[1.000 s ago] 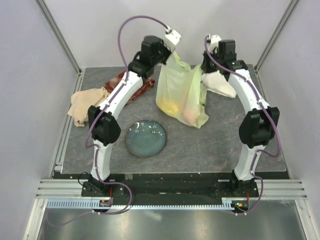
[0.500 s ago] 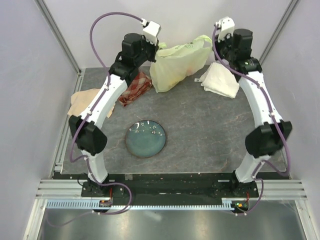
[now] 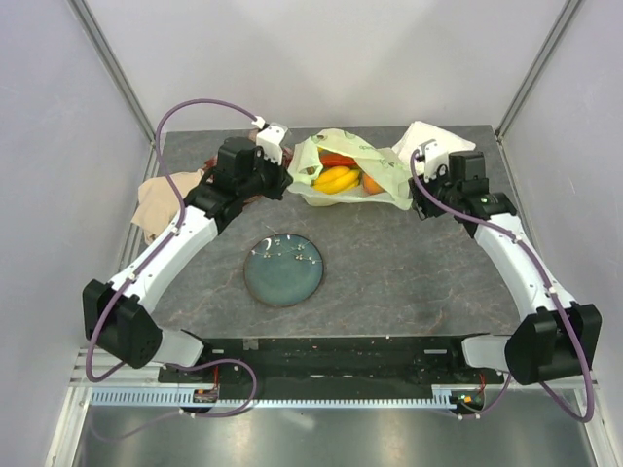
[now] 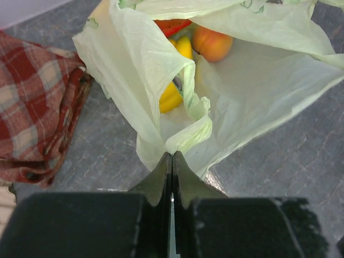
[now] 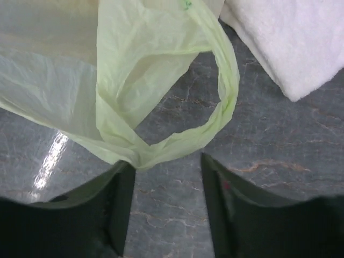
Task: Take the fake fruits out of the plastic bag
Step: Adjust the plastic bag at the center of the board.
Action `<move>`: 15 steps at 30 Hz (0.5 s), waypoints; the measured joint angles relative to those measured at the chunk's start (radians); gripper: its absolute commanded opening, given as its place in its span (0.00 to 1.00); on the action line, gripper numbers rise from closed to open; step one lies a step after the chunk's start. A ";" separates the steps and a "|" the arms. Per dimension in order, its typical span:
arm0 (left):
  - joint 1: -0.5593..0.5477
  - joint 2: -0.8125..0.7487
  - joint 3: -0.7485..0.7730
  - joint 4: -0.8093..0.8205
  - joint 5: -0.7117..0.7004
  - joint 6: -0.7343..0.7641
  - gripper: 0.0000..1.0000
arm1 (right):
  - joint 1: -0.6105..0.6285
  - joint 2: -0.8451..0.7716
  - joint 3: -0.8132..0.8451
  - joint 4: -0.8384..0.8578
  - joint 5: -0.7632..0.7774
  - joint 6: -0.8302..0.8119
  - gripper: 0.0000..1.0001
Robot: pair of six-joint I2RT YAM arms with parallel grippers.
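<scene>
The plastic bag's top is drooping over the fake fruits, so I should take a fresh hold of the bag's rim (image 4: 180, 141) with my left gripper and pull the bag's opening wider.
The pale yellow-green plastic bag (image 3: 382, 167) lies at the back of the table, mouth facing up and spread between the two grippers. Fake fruits show inside: a yellow banana bunch (image 3: 336, 179), a red watermelon slice (image 3: 337, 159) and an orange peach (image 3: 371, 183). In the left wrist view the peach (image 4: 212, 43) and a yellow fruit (image 4: 171, 97) sit in the bag (image 4: 258, 80). My left gripper (image 4: 172, 156) is shut on the bag's rim. My right gripper (image 5: 166, 161) is open; the bag's handle loop (image 5: 228, 102) lies just beyond its fingertips, brushing the left finger (image 5: 115, 185).
A white folded towel (image 3: 429, 140) lies behind the right gripper and shows as the towel (image 5: 290, 43) in the right wrist view. A red checked cloth (image 4: 37, 107) lies left of the bag. A beige cloth (image 3: 156, 202) is at the far left. A blue plate (image 3: 282, 269) is mid-table.
Both arms came down from holding the bag up in the air; the bag now lies on the table with its mouth open. The right gripper opened and let go of the handle.
</scene>
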 measured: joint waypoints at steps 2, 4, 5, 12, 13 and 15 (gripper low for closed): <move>0.003 -0.023 -0.034 -0.006 0.010 -0.005 0.31 | -0.001 -0.010 0.038 -0.042 -0.020 -0.002 0.74; 0.006 -0.040 -0.069 -0.009 0.016 -0.020 0.39 | -0.002 0.001 0.141 -0.085 -0.062 0.003 0.74; 0.006 -0.044 -0.083 -0.012 0.016 -0.026 0.39 | 0.002 0.011 0.211 -0.094 -0.088 0.010 0.73; 0.006 -0.052 -0.102 -0.029 0.018 -0.055 0.02 | 0.134 0.061 0.448 -0.016 -0.203 0.035 0.60; 0.007 -0.056 -0.105 -0.027 0.018 -0.058 0.02 | 0.151 0.083 0.450 -0.009 -0.214 0.037 0.58; 0.010 -0.064 -0.116 -0.027 0.019 -0.063 0.02 | 0.175 0.147 0.455 0.010 -0.221 0.046 0.54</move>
